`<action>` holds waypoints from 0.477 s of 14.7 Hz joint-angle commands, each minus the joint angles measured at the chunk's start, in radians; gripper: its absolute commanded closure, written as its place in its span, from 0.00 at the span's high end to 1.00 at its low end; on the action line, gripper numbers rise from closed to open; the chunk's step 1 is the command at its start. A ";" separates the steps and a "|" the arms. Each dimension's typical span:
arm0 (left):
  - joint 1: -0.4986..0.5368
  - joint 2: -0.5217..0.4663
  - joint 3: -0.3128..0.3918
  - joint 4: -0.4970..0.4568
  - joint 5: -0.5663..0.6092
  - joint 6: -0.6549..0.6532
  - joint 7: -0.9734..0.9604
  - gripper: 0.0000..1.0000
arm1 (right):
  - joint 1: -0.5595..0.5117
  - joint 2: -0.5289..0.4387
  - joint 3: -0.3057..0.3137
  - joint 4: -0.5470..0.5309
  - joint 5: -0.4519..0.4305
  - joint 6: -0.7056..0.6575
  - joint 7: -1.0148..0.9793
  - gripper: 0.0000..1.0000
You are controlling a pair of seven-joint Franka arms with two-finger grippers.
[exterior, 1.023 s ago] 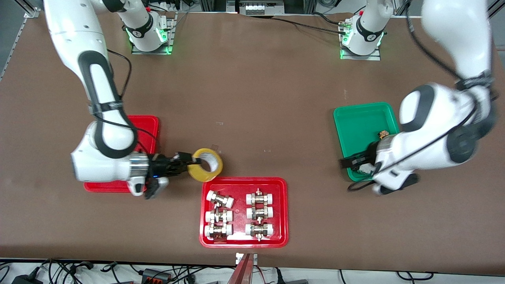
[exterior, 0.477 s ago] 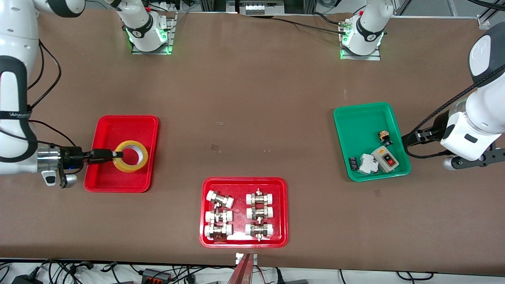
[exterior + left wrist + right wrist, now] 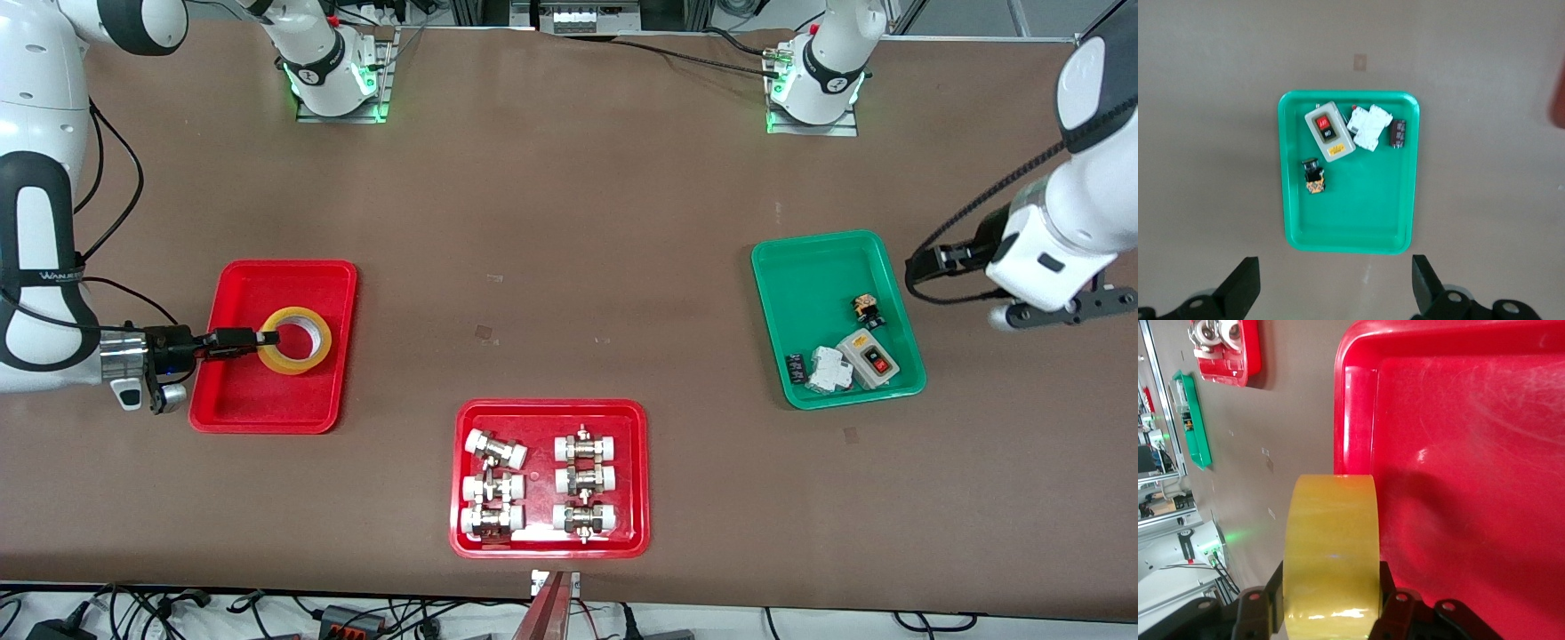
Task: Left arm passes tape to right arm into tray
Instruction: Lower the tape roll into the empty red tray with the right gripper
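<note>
Next, the right gripper releases the tape on the bottom of the plain red tray [image 3: 284, 352], near its middle.
My right gripper [image 3: 265, 339] is shut on the tape [image 3: 320, 354], a yellowish ring with a pale core. It holds the tape low over the plain red tray [image 3: 258, 400], near the middle of it. I cannot tell whether the tape touches the tray floor. In the right wrist view the tape [image 3: 1331, 540] sits between my two fingers, with the tray [image 3: 1465, 453] beneath. My left gripper [image 3: 925, 265] is open and empty, high in the air beside the green tray [image 3: 818, 276] at the left arm's end. The left wrist view shows it [image 3: 1335, 293] above the bare table at the green tray's edge [image 3: 1348, 220].
A red tray with several white-capped metal fittings [image 3: 551, 542] stands near the front edge, mid-table. The green tray holds a grey switch box [image 3: 869, 358], a white breaker [image 3: 829, 369] and small dark parts.
My right arm carried the tape from mid-table to over the plain red tray and lowered it. My left arm drew back from the green tray and rose.
</note>
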 commanded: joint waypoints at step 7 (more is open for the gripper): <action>0.027 -0.079 -0.005 -0.090 -0.016 0.040 0.191 1.00 | -0.032 0.028 0.011 0.011 0.027 0.039 -0.037 0.19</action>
